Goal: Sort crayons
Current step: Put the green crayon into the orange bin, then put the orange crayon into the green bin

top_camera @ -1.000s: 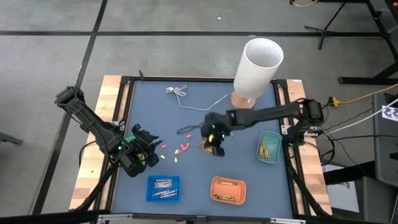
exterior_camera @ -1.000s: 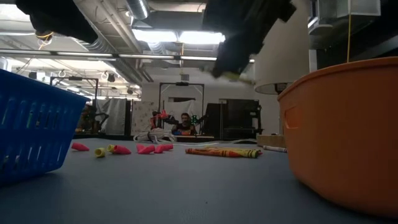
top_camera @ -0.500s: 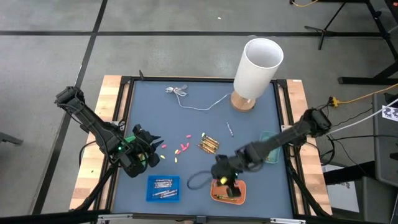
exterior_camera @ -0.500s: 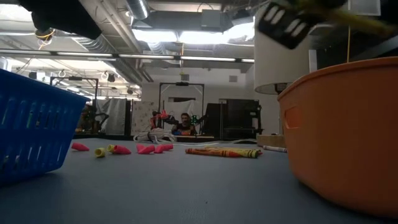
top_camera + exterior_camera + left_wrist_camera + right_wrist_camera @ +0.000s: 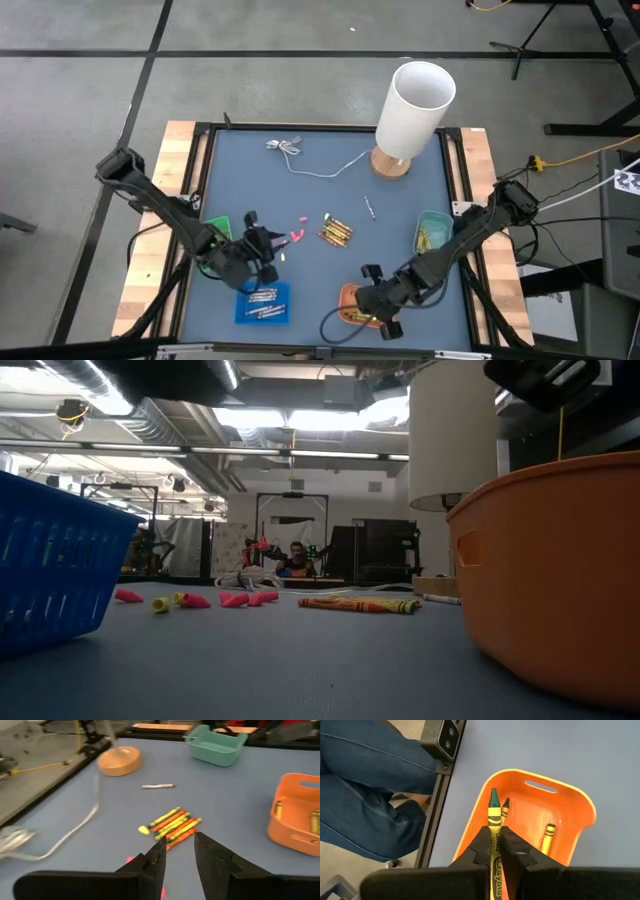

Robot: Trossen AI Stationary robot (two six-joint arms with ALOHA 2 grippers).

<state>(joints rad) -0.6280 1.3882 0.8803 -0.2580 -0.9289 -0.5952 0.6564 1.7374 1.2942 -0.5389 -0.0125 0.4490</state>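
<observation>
The outermost orange crayon, on the side of the bundle nearest the orange tray, should be gripped next by my left gripper at the blunt end [image 5: 322, 236] [image 5: 169, 847].
My right gripper [image 5: 377, 306] is over the orange tray [image 5: 350, 293] near the table's front edge, shut on a yellow crayon with a green tip [image 5: 493, 815]. The tray [image 5: 580, 805] holds a few yellow crayons [image 5: 547, 836]. A bundle of yellow, orange and red crayons [image 5: 335, 232] lies flat mid-table, also seen in the left wrist view [image 5: 172, 824]. Small pink and yellow pieces [image 5: 293, 238] lie left of it. My left gripper [image 5: 263, 245] is open and empty beside those pieces, its fingers [image 5: 157, 862] pointing toward the bundle. My right gripper pinches the crayon's wrapped shaft [image 5: 494, 851] between its two fingers [image 5: 481, 849]. The fingers lie along the crayon. The green tip [image 5: 493, 797] sticks out past the fingertips over the tray's inside, and the crayon is clear of the tray.
A blue tray [image 5: 263, 303] with grey crayons stands left of the orange tray and a teal tray [image 5: 432, 233] with crayons at the right. A tall white cylinder on a wooden base [image 5: 410, 108] and a thin white cable [image 5: 312, 165] are at the far side. A person's legs [image 5: 370, 795] are by the front edge.
My right gripper has gone from the crayon bundle toward the table's near edge and now is over the orange tray with the yellow crayon. My left gripper has gone toward the table's right, closer to the pink pieces.
</observation>
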